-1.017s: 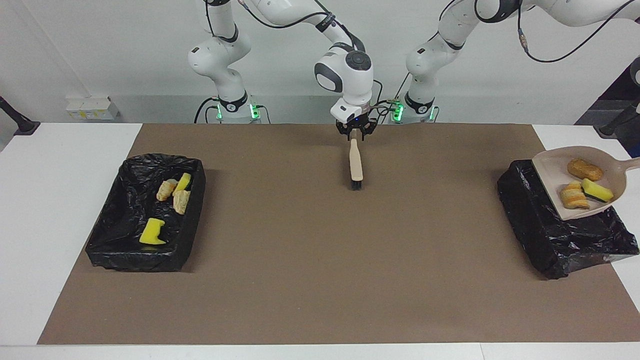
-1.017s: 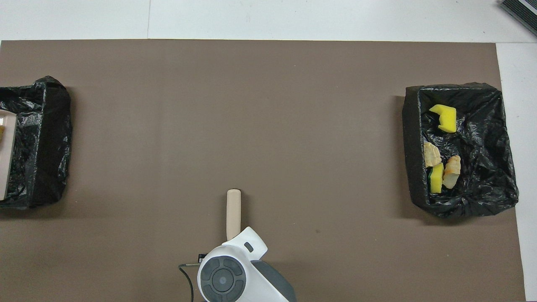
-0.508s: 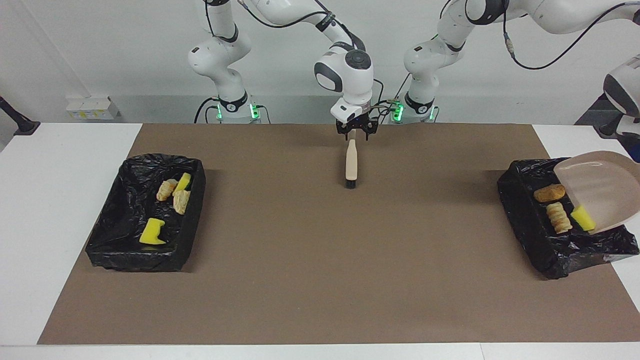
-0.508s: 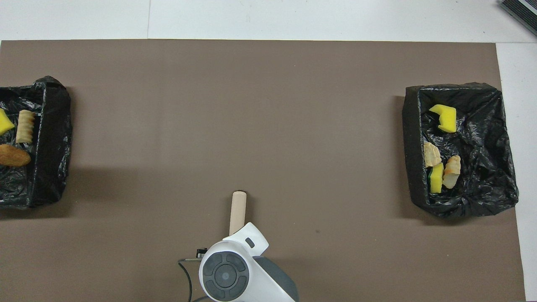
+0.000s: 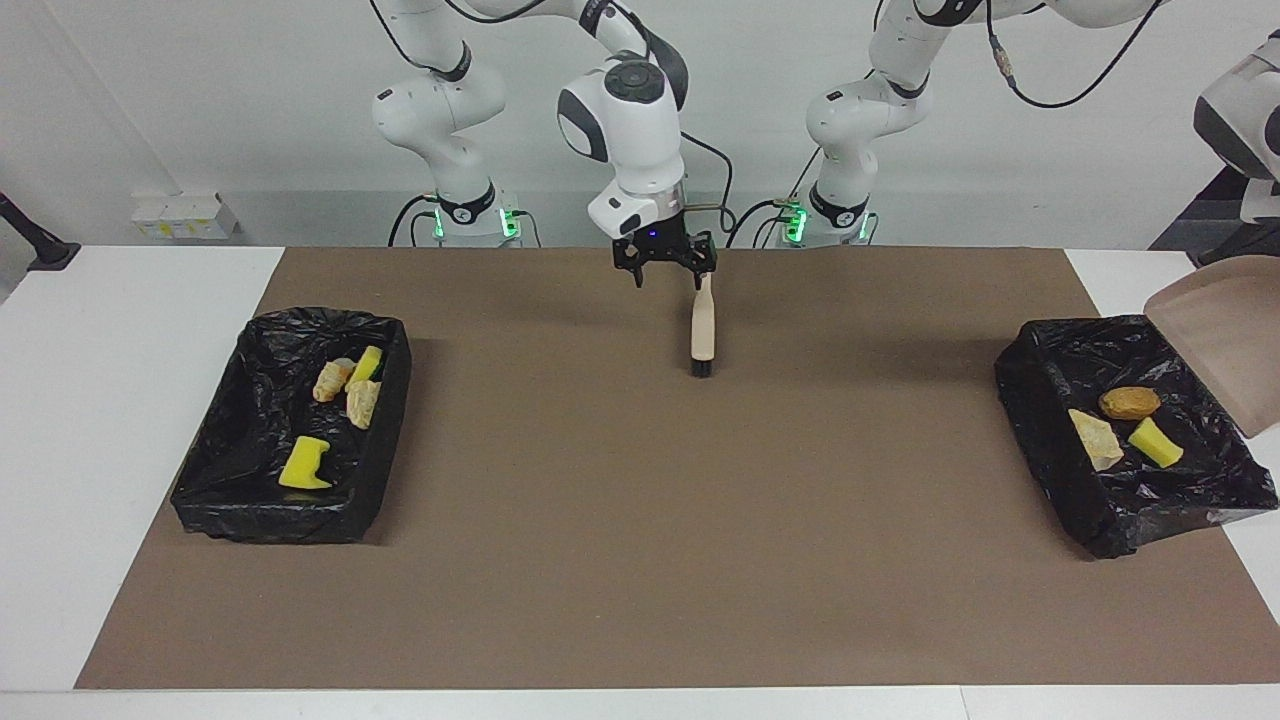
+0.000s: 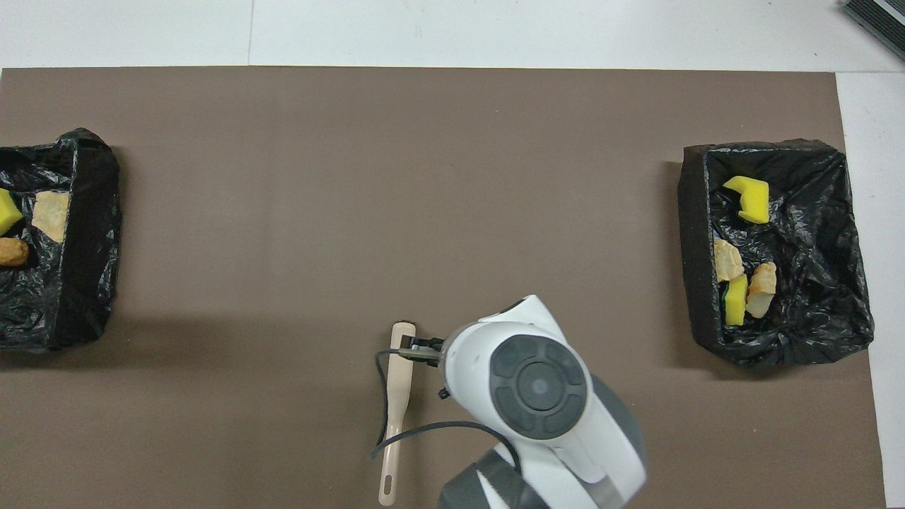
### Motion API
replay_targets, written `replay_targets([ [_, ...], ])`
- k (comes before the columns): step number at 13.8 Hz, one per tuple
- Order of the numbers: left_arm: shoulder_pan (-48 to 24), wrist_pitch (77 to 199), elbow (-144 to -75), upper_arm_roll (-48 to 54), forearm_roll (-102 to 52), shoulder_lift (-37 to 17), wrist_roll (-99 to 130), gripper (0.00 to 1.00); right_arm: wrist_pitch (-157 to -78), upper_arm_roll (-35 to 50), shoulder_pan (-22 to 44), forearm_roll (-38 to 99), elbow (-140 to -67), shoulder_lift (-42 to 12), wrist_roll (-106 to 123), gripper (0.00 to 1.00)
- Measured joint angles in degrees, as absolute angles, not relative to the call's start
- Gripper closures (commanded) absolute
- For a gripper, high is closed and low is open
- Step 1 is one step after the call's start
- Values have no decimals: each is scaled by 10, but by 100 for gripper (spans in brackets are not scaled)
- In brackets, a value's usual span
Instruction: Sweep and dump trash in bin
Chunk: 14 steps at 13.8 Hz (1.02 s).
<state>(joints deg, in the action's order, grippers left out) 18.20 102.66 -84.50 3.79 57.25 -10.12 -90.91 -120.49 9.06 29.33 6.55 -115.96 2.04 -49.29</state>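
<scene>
My left gripper is to put down the beige dustpan next. It will let go of it on the brown mat [image 6: 417,190] between the bins, beyond the brush. The dustpan still hangs tilted over the black-lined bin.
Three scraps of trash, a brown bread piece [image 5: 1130,403], a pale piece [image 5: 1095,438] and a yellow sponge [image 5: 1155,441], lie in the black-lined bin [image 5: 1060,470] at the left arm's end. The beige dustpan [image 5: 1225,335] hangs steeply tilted and empty over that bin. The left arm holds it from above, its gripper past the view's edge. My right gripper [image 5: 668,270] stands open well above the mat beside the bristle end of the brush [image 5: 704,325], which lies flat on the mat [image 6: 397,410].
A second black-lined bin [image 5: 215,490] at the right arm's end holds several scraps, among them a yellow sponge [image 5: 303,465] and bread pieces [image 5: 363,402]. A brown mat [image 5: 640,520] covers the table between the bins.
The dustpan tipped up and its three scraps slid into the bin. My right gripper opened, let go of the brush and shifted toward the right arm's end.
</scene>
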Motion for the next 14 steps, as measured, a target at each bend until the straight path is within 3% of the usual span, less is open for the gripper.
replay_targets([
  [4, 172, 1011, -859, 41, 447, -97, -862, 100, -1088, 89, 189, 52, -1101, 69, -438, 0],
  [8, 127, 943, -871, 44, 334, -92, -726, 100, -999, 86, 78, 24, -1005, 67, -304, 0],
  [14, 30, 949, -961, 47, 195, -60, -452, 100, -901, 87, 39, -9, -877, 17, -203, 0],
])
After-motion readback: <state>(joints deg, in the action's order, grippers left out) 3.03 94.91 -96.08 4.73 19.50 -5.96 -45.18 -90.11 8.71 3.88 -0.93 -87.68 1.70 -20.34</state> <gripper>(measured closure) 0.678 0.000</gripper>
